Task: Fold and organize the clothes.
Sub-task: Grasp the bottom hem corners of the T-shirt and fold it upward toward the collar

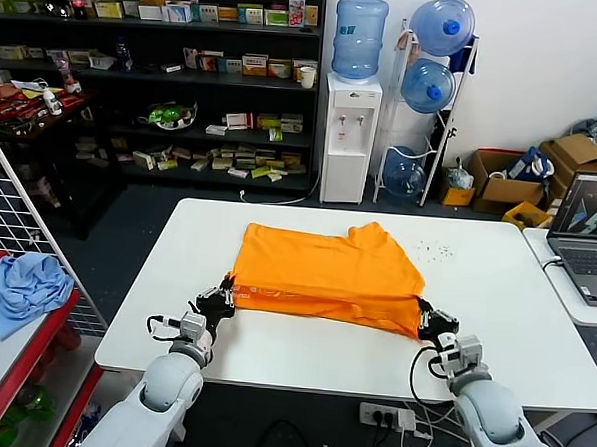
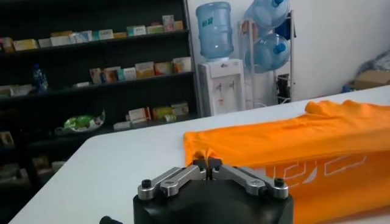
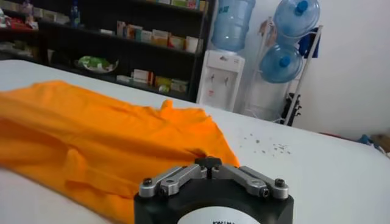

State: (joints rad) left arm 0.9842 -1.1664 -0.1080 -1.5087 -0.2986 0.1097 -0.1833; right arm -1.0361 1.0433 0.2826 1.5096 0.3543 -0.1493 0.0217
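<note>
The far edge of the orange T-shirt lies well away from me, so my left gripper will go down and regrip its near corner [image 1: 240, 296], then both grippers will drag the shirt closer.
The orange T-shirt [image 1: 326, 275] lies half folded on the white table [image 1: 472, 353], its near edge doubled over. My left gripper [image 1: 221, 298] is shut on the shirt's near left corner; the left wrist view shows its tips [image 2: 208, 163] pinching the orange fabric [image 2: 317, 146]. My right gripper [image 1: 429, 320] is shut on the near right corner; the right wrist view shows its tips [image 3: 208, 163] closed on the shirt [image 3: 91, 134]. Both corners are held low, just above the tabletop.
A laptop [image 1: 586, 239] sits on a side table at the right. A wire rack with a light blue cloth [image 1: 25, 284] stands at the left. Shelves, a water dispenser [image 1: 349, 136] and boxes are beyond the table. Small dark specks [image 1: 437, 253] lie right of the shirt.
</note>
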